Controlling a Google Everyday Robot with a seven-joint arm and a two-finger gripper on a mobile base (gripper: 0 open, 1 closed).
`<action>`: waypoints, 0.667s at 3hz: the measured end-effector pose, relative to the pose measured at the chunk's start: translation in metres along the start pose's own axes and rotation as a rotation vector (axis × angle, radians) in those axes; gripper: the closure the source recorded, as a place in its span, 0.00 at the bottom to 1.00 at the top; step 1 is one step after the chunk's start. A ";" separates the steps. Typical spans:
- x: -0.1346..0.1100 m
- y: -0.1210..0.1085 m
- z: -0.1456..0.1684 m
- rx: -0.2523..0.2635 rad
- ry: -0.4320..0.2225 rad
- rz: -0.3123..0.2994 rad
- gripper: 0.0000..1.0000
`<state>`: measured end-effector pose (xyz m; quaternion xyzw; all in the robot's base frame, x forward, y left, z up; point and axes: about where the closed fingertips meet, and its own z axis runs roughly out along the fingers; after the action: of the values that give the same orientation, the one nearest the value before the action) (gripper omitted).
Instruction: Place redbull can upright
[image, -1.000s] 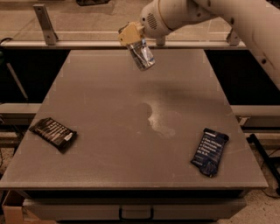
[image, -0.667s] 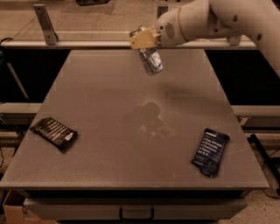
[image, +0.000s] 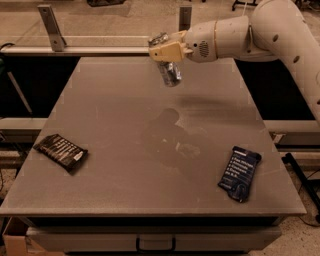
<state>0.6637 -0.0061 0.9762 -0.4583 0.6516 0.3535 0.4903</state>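
The redbull can is to stand upright on the far middle of the grey table (image: 181, 109), beyond the dark blue packet. Next, I let go of it there with my gripper.
The redbull can (image: 170, 73) is a slim silver can with bluish patches. It hangs tilted in the air above the far middle of the grey table (image: 115, 125), held near its upper part. My gripper (image: 165, 50), with tan fingers (image: 167, 51) on a white arm coming in from the upper right, is shut on the can. The can's shiny top pokes out above the fingers. The can's lower end points down and slightly right, well clear of the tabletop.
A dark snack packet (image: 61, 152) lies flat near the table's left edge. A dark blue packet (image: 239, 173) lies flat near the front right. A metal rail (image: 75, 50) with posts runs behind the table's far edge.
The gripper with the can has moved a little to the right and slightly lower over the table's far part. The arm now reaches in more level. Both packets stay put.
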 end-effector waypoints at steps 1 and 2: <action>0.020 0.002 0.000 -0.047 -0.032 -0.002 1.00; 0.038 0.008 -0.001 -0.082 -0.084 0.021 1.00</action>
<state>0.6526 -0.0140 0.9401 -0.4560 0.6203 0.4038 0.4943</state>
